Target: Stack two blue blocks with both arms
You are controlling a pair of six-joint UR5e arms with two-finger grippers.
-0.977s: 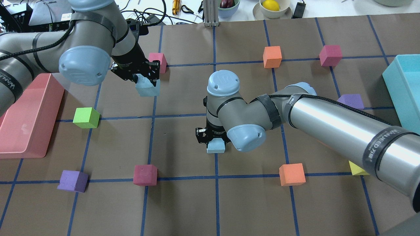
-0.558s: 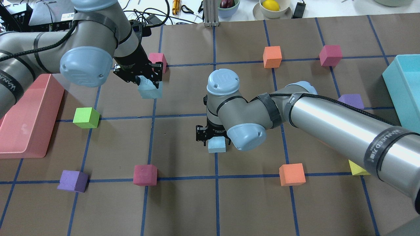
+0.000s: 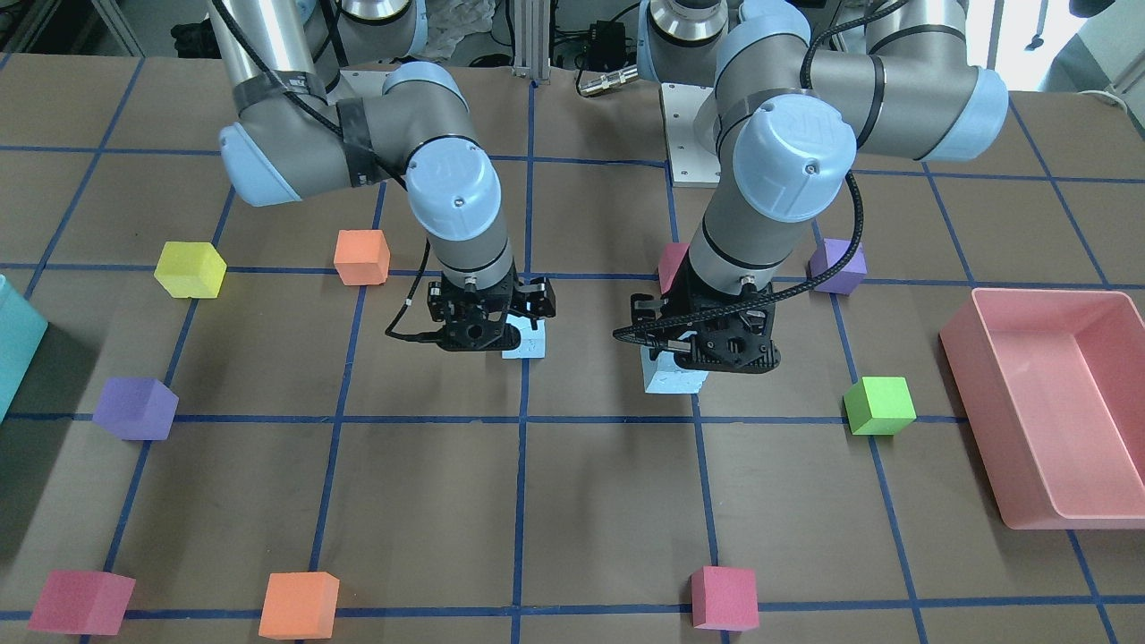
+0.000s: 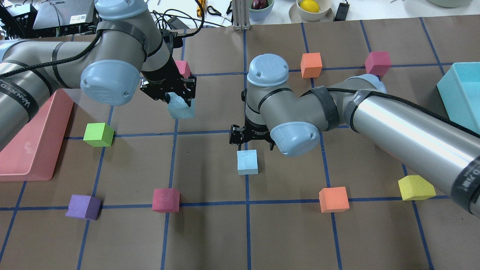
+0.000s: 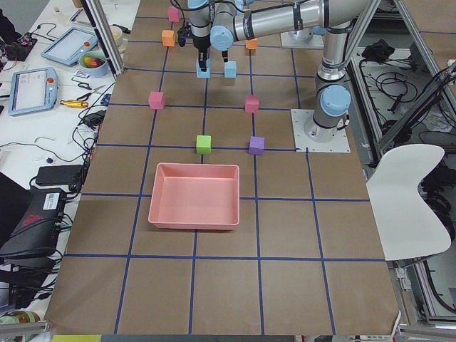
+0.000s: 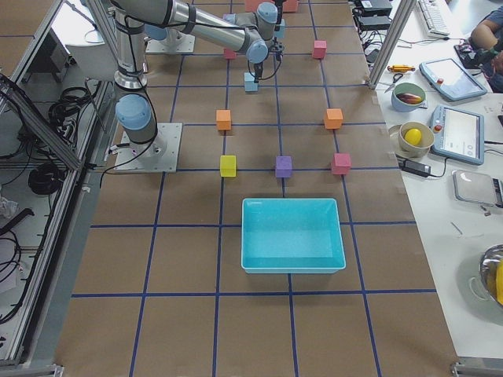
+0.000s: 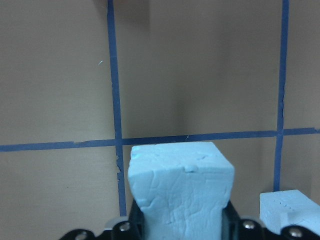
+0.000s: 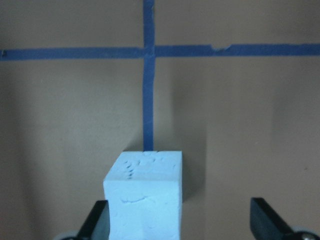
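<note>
The pale blue block in my left gripper will be let go on top of the other blue block (image 3: 522, 321) (image 7: 290, 210) on the tape line.
My left gripper (image 4: 176, 98) is shut on one pale blue block (image 4: 182, 109) and holds it above the table, left of centre. The left wrist view shows this block (image 7: 180, 192) between the fingers. The other blue block (image 4: 247, 162) sits on the table on a blue tape line; it also shows in the left wrist view (image 7: 290, 212). My right gripper (image 4: 252, 139) is open and empty, raised just behind that block. In the right wrist view the block (image 8: 145, 195) lies below the spread fingers (image 8: 96, 222). In the front view the held block (image 3: 669, 376) hangs to the right of the resting block (image 3: 526, 343).
A pink bin (image 4: 33, 142) stands at the left and a teal bin (image 4: 461, 97) at the right. Loose cubes lie around: green (image 4: 98, 134), magenta (image 4: 165, 200), purple (image 4: 83, 207), orange (image 4: 333, 199), yellow (image 4: 415, 187).
My right gripper has opened, let go of the blue block on the table and pulled up and back from it. My left gripper has carried its blue block a little to the right.
</note>
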